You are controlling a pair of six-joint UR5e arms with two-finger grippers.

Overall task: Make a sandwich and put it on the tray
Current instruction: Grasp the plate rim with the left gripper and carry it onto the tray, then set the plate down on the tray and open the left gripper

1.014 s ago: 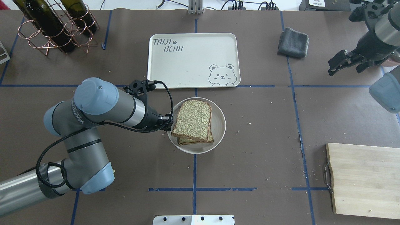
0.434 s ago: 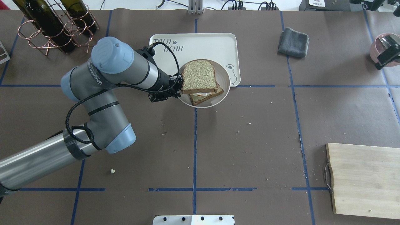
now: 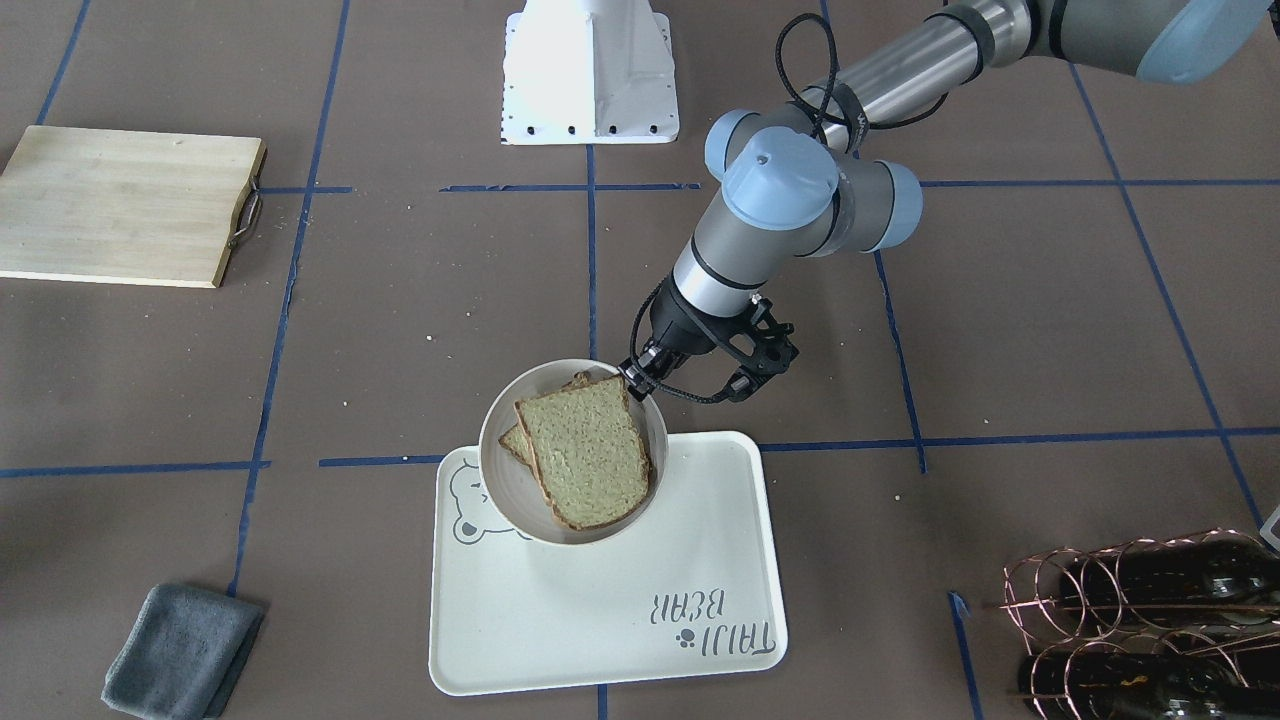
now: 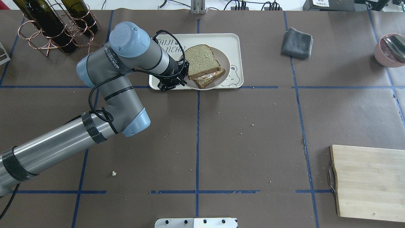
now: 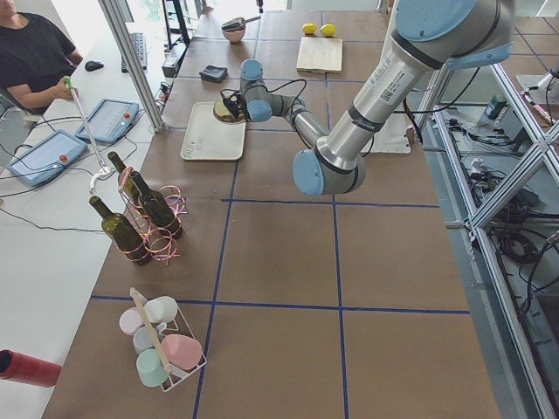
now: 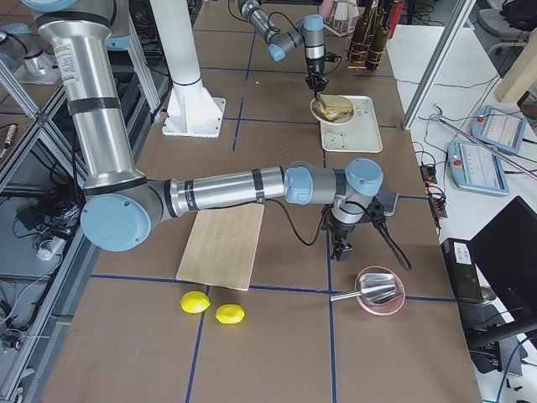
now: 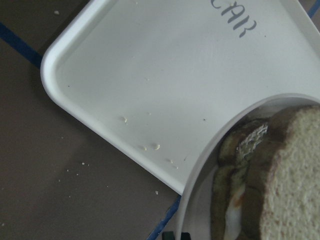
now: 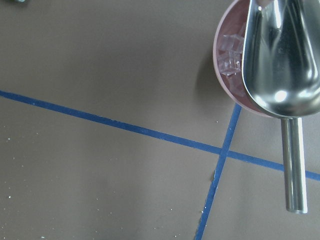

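Observation:
Next, my left gripper sets down and lets go of the plate with the sandwich on the cream tray [image 3: 600,572] [image 7: 266,97] beside the "TAIJI BEAR" lettering.
The sandwich [image 4: 202,62], two tan brown-crusted slices with white egg and orange yolk showing between them, lies on the small off-white plate [image 4: 224,61]. My left gripper [image 4: 184,69] is shut on the plate's left rim and holds it just above the near half of the cream "TAIJI BEAR" tray [image 4: 221,41]. In the front view the gripper [image 3: 637,385] pinches the rim of the plate [image 3: 510,490] over the tray [image 3: 600,620]. The left wrist view shows the tray [image 7: 150,75], the plate rim [image 7: 200,165] and the sandwich [image 7: 290,175]. My right gripper [image 6: 342,249] shows only in the right side view; I cannot tell its state.
A grey folded cloth [image 4: 296,42] lies right of the tray. A wire rack with wine bottles [image 4: 53,25] stands far left. A pale wooden cutting board [image 4: 368,182] lies near right. A pink bowl with a metal scoop [image 4: 389,50] sits at the far right edge.
My left arm has carried the plate with the sandwich from the table's middle away from me to over the tray. My right arm has left the overhead view.

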